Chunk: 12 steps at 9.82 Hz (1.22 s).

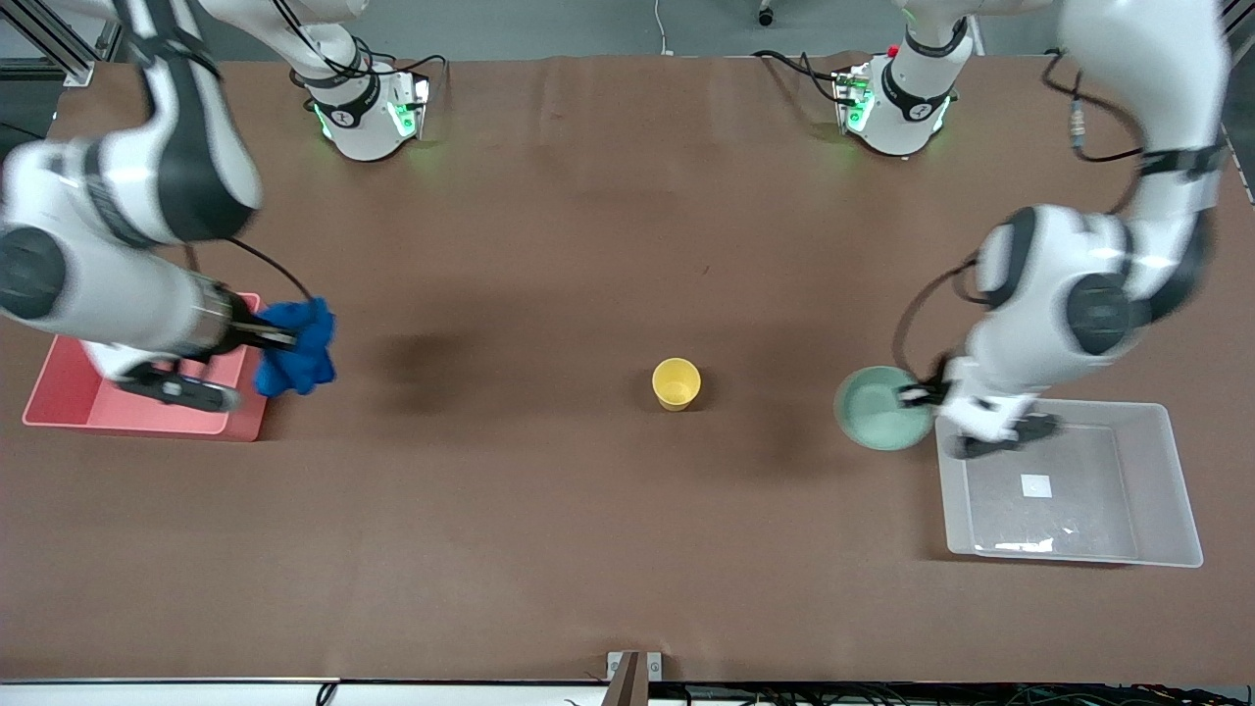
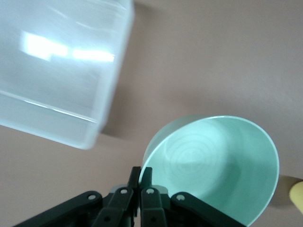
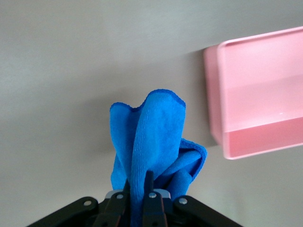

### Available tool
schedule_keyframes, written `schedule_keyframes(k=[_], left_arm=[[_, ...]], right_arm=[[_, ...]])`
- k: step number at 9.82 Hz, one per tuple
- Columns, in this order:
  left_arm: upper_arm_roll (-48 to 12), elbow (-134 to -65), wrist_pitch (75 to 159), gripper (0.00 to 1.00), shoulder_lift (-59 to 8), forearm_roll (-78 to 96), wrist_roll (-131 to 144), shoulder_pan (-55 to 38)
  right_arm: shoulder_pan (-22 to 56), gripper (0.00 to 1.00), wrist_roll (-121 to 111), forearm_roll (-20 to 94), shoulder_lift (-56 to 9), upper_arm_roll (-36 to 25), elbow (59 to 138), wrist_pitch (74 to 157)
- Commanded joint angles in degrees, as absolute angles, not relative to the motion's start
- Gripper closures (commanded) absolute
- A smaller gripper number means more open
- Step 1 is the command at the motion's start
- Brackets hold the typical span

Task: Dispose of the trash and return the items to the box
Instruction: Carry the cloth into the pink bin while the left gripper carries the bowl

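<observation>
My right gripper is holding the blue cloth wad in the air beside the pink bin. It will let go of it inside the pink bin [image 1: 214, 371] [image 3: 271, 94], toward the bin's end nearest the yellow cup.
My right gripper [image 1: 279, 339] is shut on the blue cloth wad [image 1: 296, 345] and holds it in the air beside the pink bin [image 1: 74, 402]; the wad hangs from the fingers in the right wrist view [image 3: 151, 142]. My left gripper [image 1: 917, 394] is shut on the rim of the mint-green bowl [image 1: 879, 410], held just beside the clear box [image 1: 1128, 431]. The bowl's inside shows in the left wrist view [image 2: 218, 165], with the box [image 2: 61, 85] close by. The yellow cup [image 1: 676, 383] stands upright on the table between the two grippers.
The pink bin also shows in the right wrist view [image 3: 255, 99]. The clear box has a white label [image 1: 1035, 484] on its bottom. The brown table [image 1: 588, 245] spreads between the arms' bases.
</observation>
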<state>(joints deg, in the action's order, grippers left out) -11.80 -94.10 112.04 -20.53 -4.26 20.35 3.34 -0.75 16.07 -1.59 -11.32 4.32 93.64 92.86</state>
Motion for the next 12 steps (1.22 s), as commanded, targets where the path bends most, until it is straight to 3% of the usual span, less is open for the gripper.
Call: schedule_keyframes(k=[1,3,8,10,11,12], left_arm=[[-12.0,-89.6,111.3,1.0,-27.6,-7.5,7.0,10.8],[-12.1,-84.8,111.5,1.0,-34.3,-7.9,-1.5,14.9],[-12.1,-83.3,119.8,1.0,-42.8,-9.1,-5.3,17.3],[-12.2,-83.3,122.0,0.95,-45.2,-8.7,-5.3,17.2],[-12.5,-83.3,122.0,0.32,-44.3,-8.2,-4.7,17.0],[-13.2,-83.2,121.6,0.0,-42.8,-6.8,-2.3,17.7]], right_arm=[[-1.8,0.98,2.1,-1.6,-10.9,-3.6,94.3,92.7],[-2.5,0.98,-7.7,-1.7,-12.0,-9.4,96.3,96.2],[-5.7,0.98,-17.1,-1.6,-13.6,-12.0,116.8,123.9],[-6.4,0.96,-18.1,-1.6,-15.0,-12.0,120.8,130.4],[-7.1,0.95,-19.4,-1.6,-16.1,-12.1,120.9,131.3],[-7.6,0.94,-20.3,-1.6,-16.8,-12.0,121.1,132.3]])
